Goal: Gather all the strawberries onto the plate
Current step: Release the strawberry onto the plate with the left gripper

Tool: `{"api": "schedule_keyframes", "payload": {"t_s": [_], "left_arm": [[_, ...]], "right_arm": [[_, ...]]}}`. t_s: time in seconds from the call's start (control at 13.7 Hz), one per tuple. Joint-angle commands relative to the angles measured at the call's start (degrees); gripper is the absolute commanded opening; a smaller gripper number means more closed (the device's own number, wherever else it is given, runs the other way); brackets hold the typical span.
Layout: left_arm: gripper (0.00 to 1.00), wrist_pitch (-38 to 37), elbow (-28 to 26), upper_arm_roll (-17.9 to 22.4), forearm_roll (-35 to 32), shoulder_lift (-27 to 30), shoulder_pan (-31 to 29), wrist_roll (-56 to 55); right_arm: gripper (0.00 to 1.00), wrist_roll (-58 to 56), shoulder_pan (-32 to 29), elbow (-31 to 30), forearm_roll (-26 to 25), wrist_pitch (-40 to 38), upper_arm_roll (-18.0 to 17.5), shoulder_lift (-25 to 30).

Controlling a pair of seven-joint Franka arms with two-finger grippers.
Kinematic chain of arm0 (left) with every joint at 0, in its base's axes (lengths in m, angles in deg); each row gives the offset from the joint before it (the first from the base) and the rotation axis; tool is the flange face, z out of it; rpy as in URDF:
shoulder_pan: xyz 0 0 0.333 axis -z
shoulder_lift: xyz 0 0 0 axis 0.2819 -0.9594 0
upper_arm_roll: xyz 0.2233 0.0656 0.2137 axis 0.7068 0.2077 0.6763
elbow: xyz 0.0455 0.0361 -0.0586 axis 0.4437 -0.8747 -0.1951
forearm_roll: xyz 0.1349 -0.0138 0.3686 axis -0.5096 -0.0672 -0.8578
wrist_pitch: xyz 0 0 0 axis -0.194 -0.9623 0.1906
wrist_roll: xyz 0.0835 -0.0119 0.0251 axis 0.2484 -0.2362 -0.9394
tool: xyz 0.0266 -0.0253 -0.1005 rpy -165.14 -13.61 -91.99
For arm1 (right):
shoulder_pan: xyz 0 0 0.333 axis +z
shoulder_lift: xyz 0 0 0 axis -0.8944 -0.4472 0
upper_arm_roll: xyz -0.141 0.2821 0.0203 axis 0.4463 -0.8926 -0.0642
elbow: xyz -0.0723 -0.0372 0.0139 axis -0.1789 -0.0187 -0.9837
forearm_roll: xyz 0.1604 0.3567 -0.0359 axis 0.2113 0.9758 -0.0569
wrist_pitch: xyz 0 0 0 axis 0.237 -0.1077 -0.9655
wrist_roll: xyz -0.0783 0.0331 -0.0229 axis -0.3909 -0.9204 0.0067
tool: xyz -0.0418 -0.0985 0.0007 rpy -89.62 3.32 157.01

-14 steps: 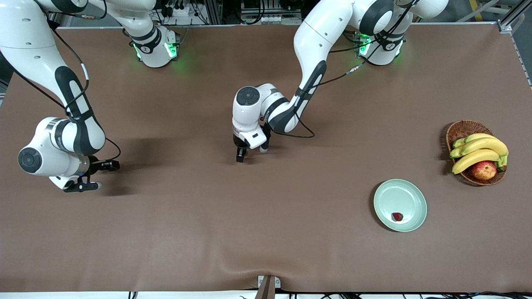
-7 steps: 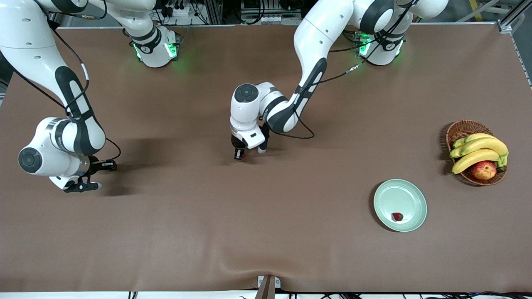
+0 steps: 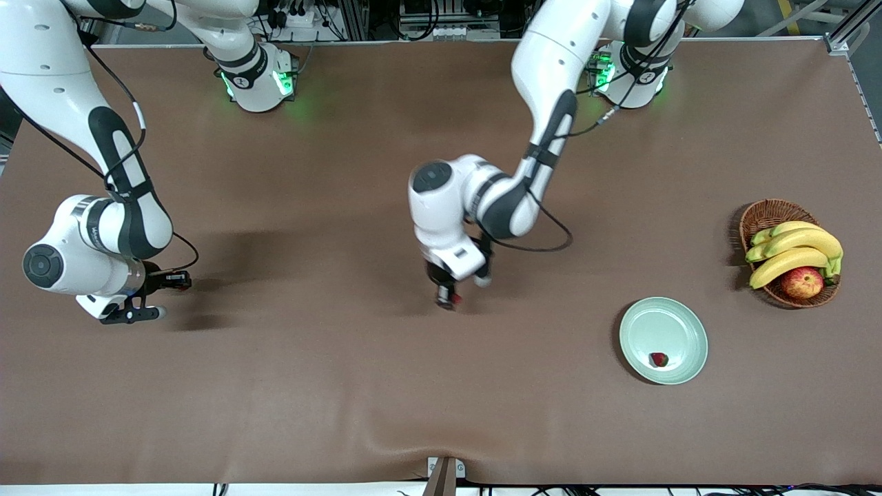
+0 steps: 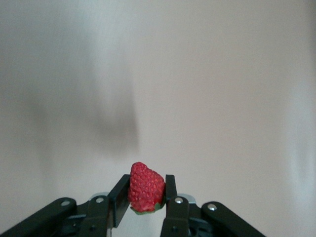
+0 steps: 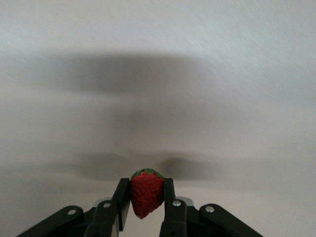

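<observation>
Next, I release the raspberry from my left gripper in the mint-green plate (image 3: 690,355), next to the strawberry that lies there, toward the side of the basket.
My left gripper (image 3: 448,299) is shut on a raspberry (image 4: 145,187) and holds it above the bare brown table near its middle; the berry shows as a red speck in the front view (image 3: 453,299). My right gripper (image 3: 180,281) is shut on a strawberry (image 5: 146,192) above the table at the right arm's end. The pale mint-green plate (image 3: 679,322) lies toward the left arm's end, nearer the front camera than both grippers. One strawberry (image 3: 659,359) lies in it near its front rim.
A brown wicker basket (image 3: 760,217) with bananas (image 3: 792,250) and a red-yellow apple (image 3: 802,282) stands beside the plate at the left arm's end. A small metal bracket (image 3: 444,471) sits at the table's front edge.
My left gripper has risen off the table with a raspberry and moved toward the plate and the front camera. My right gripper has shifted only slightly.
</observation>
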Motion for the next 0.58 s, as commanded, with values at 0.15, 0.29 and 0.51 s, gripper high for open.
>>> {"api": "schedule_keyframes", "payload": {"t_s": [0.15,0.29,0.51], "left_arm": [[0.00,-3.2,-1.0,0.2,-1.6,1.5,-11.2,12.0],[0.00,-3.5,-1.1,0.4,-1.6,2.8,-15.3,15.6],[0.00,-3.5,-1.1,0.3,-1.6,3.0,-21.4,20.5]], "right_arm": [[0.15,0.9,7.8,0.3,9.5,-4.1,-0.5,4.3],[0.15,6.7,12.3,0.4,10.0,-5.7,-0.5,4.3],[0.16,20.5,21.6,2.4,10.1,-6.0,-0.5,4.0]]}}
